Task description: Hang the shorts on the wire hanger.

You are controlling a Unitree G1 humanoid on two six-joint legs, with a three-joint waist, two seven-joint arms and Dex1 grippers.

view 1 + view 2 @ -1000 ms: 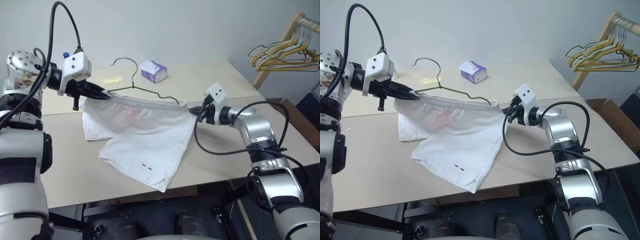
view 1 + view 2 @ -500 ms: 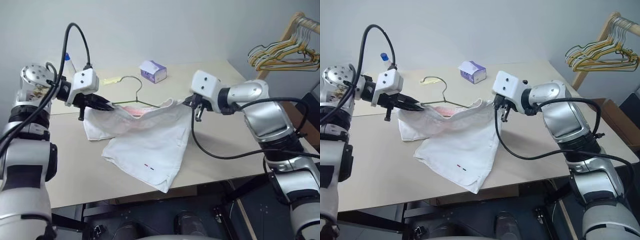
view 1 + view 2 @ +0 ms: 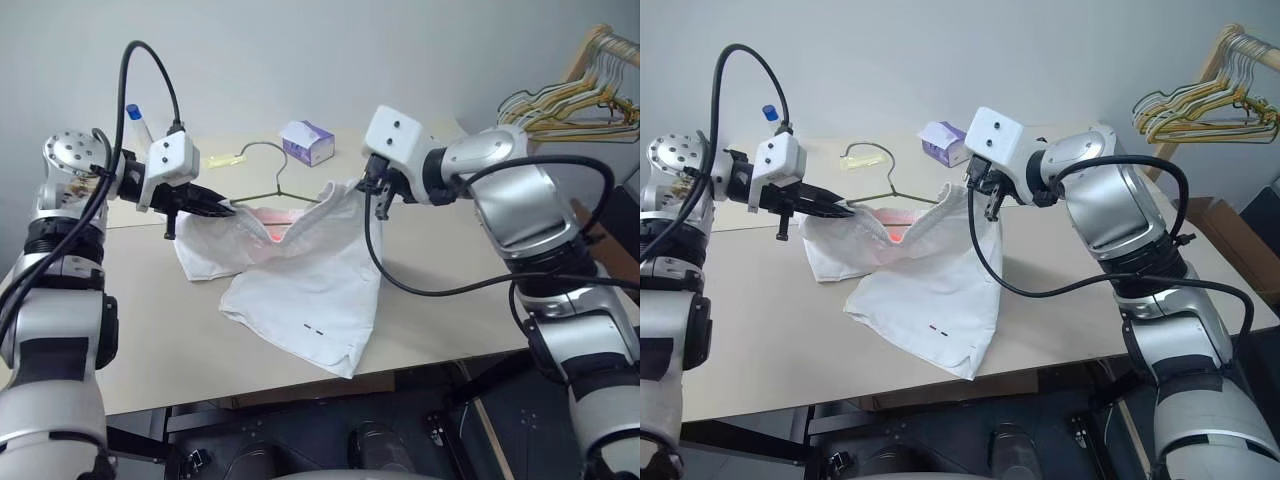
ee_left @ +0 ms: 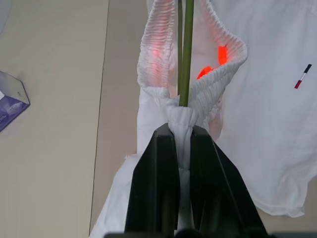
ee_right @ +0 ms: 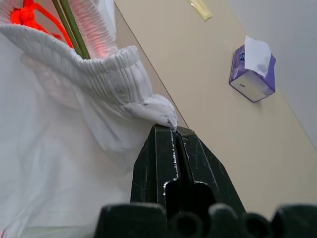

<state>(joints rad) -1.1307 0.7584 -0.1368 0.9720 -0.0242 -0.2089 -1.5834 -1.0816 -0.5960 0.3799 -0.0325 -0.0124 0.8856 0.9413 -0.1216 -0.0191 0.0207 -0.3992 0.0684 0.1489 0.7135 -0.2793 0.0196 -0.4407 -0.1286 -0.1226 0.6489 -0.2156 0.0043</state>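
Observation:
The waistband's end is pinched only at its edge by my right gripper's fingers, so I need to open that gripper and take that end of the waistband deeper [image 5: 141, 94], in line with the wire hanger.
The white shorts [image 3: 305, 275] hang between my two grippers, their legs resting on the table [image 3: 140, 320]. My left gripper [image 3: 226, 210] is shut on one end of the gathered waistband [image 4: 182, 119]. My right gripper [image 3: 374, 190] is shut on the other end [image 5: 148, 106], held slightly higher. The thin olive wire hanger [image 3: 268, 152] sits inside the shorts' waistband with its hook toward the wall. Its wire [image 4: 186, 49] runs inside the open waistband between the two gathered sides. A small red and dark mark [image 3: 313, 328] shows near one leg hem.
A purple tissue box [image 3: 307, 142] and a yellow packet [image 3: 225, 160] sit at the back of the table. A blue-capped bottle [image 3: 137, 120] stands at the back left. A wooden rack with several bunched hangers [image 3: 570, 95] stands to the right, off the table.
My right gripper has risen and swung left with its end of the waistband, slackening and bunching the shorts. The hanger has shifted with them. My left gripper has stayed nearly in place.

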